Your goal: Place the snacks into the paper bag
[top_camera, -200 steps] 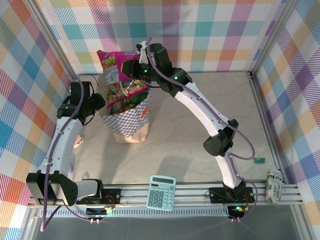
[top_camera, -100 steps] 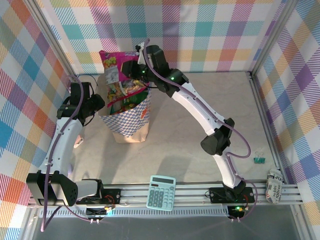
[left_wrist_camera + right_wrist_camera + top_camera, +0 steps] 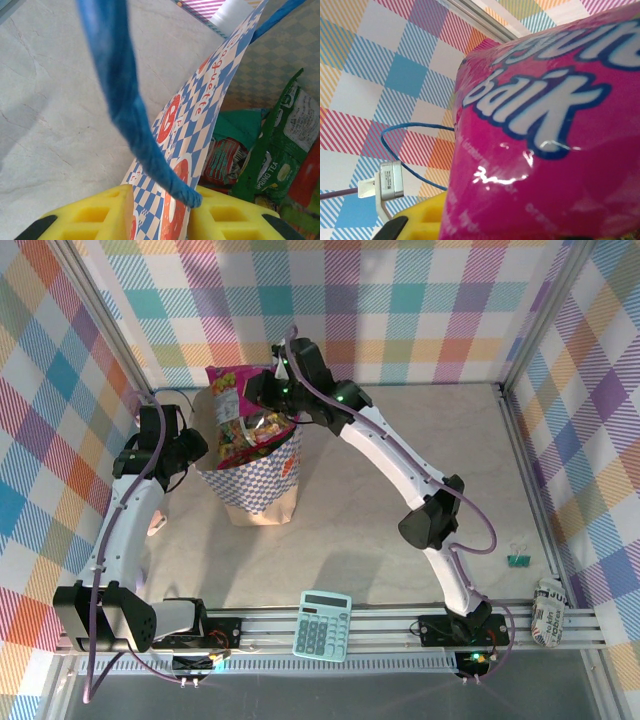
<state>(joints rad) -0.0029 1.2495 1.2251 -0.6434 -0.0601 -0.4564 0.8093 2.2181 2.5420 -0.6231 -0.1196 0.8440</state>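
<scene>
The big magenta packet, now at the bag's back edge, will be let go by my right gripper on top of the other snacks (image 3: 244, 430) inside the opening of the paper bag.
The paper bag (image 3: 262, 478) stands upright at the left of the table, its mouth packed with several snacks (image 3: 250, 435). My left gripper (image 3: 198, 448) is shut on the bag's left rim. In the left wrist view the checkered wall of the paper bag (image 3: 200, 120) runs between my yellow pads (image 3: 100, 215), with the blue cord handle (image 3: 120, 95) in front and a green packet (image 3: 272, 160) and a red packet (image 3: 225, 160) inside. My right gripper (image 3: 258, 390) is shut on the big magenta packet (image 3: 226, 390) at the bag's back edge. That magenta packet (image 3: 545, 150) hides most of my yellow finger (image 3: 422, 220).
A pale teal calculator (image 3: 322, 624) lies on the front rail. A small teal clip (image 3: 517, 560) and a crumpled white object (image 3: 548, 612) sit at the right front. Metal frame posts and checkered walls close in the table.
My right gripper has moved down with the magenta packet, which now sits lower at the bag's mouth. The left arm has held still on the rim.
</scene>
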